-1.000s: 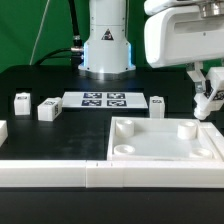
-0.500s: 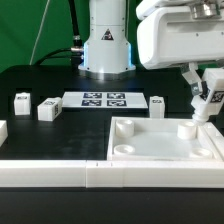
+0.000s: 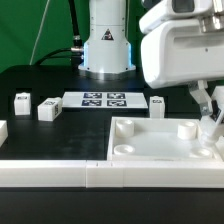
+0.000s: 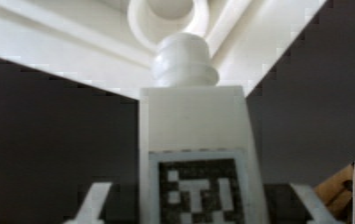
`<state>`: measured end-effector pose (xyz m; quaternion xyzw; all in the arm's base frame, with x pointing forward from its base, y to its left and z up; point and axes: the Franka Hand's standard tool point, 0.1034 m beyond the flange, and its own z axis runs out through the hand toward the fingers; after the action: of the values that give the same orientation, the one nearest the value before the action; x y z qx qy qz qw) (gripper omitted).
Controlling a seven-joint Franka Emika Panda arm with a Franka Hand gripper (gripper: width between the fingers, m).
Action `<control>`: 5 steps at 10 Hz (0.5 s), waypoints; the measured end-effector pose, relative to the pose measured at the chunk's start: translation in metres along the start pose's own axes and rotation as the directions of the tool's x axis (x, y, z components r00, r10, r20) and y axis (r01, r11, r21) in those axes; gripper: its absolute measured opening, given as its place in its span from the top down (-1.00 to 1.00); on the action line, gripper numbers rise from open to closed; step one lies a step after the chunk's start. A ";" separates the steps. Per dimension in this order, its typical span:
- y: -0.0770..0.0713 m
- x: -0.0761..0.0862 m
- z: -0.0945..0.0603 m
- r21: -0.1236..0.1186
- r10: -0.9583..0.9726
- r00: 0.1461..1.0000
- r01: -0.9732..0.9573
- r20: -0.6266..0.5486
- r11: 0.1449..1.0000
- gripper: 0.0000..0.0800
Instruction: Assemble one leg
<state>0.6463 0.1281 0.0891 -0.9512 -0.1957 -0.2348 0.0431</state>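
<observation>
The leg is not yet in the tray's socket (image 3: 198, 153) (image 4: 170, 17) nearest the long white rail, on my gripper's side. Next, my gripper needs to lower it in there, so it's too early to let go.
In the wrist view my gripper (image 4: 195, 206) is shut on the leg (image 4: 193, 120), a white block with a black-and-white tag on its face. One finger (image 4: 99, 200) shows on each side of it. The leg's rounded peg tip points at a round socket (image 4: 163, 14) of the white tray-like piece (image 4: 67, 45). In the exterior view my gripper (image 3: 211, 116) hangs at the exterior view's right edge, just above the tray (image 3: 160, 152), by its front right socket (image 3: 187, 129). The leg there is mostly hidden by the fingers.
Three other small white legs lie on the black table: two (image 3: 20, 100) (image 3: 48, 110) at the exterior view's left, one (image 3: 157, 104) behind the tray. The marker board (image 3: 104, 99) lies at the back. A long white rail (image 3: 60, 172) runs along the front.
My gripper with the leg has moved down and toward the exterior view's right, closer to the tray's front right corner. The loose parts have not moved.
</observation>
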 end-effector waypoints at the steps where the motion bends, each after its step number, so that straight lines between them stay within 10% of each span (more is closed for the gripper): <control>1: 0.001 -0.003 0.002 -0.012 0.002 0.999 -0.002 -0.035 1.000 0.27; 5: 0.000 -0.008 0.002 -0.026 0.002 0.997 -0.004 -0.074 1.000 0.27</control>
<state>0.6406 0.1255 0.0841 -0.9426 -0.1894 -0.2725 0.0383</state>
